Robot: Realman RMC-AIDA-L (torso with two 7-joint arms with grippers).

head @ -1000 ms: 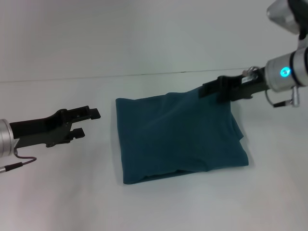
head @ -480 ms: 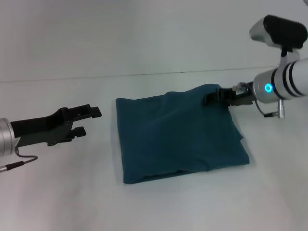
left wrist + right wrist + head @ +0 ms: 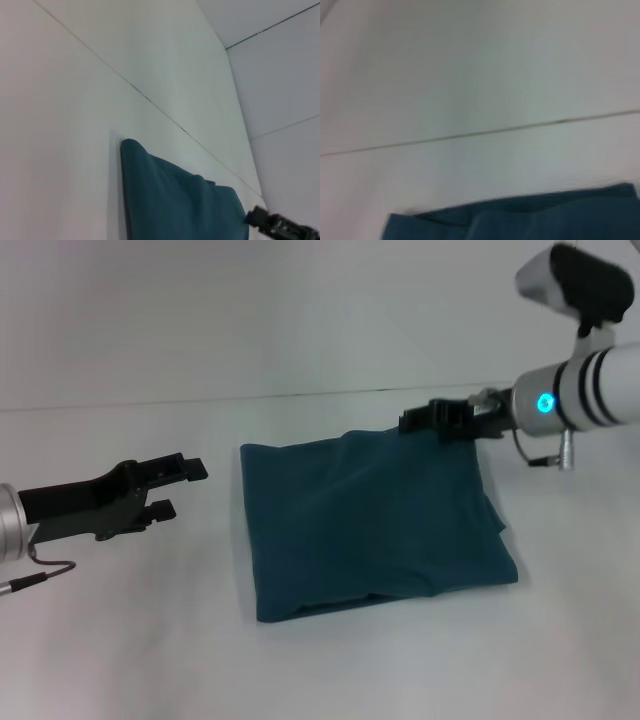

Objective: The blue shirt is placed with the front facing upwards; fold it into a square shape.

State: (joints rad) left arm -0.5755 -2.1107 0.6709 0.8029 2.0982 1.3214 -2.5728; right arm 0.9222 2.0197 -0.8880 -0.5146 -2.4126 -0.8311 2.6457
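Observation:
Next, my left gripper needs to go to the middle of the side edge (image 3: 255, 535) of the blue shirt, the edge facing that gripper, and close there.
The blue shirt (image 3: 375, 525) lies folded into a rough square in the middle of the white table, plain teal side up, with a few soft creases. My right gripper (image 3: 412, 421) hovers at the shirt's far right corner, just above its far edge. My left gripper (image 3: 188, 490) is open and holds nothing, a short way left of the shirt, above the bare table. The left wrist view shows the shirt (image 3: 175, 205) with the right gripper (image 3: 280, 227) beyond it. In the right wrist view, only the shirt's edge (image 3: 520, 220) shows.
The white table (image 3: 120, 640) runs all around the shirt. Its far edge meets a pale wall (image 3: 300, 310) behind. No other objects are in view.
My right gripper has lifted and drawn back a little from the shirt's far right corner. The fabric there has settled lower. The left arm has hardly moved.

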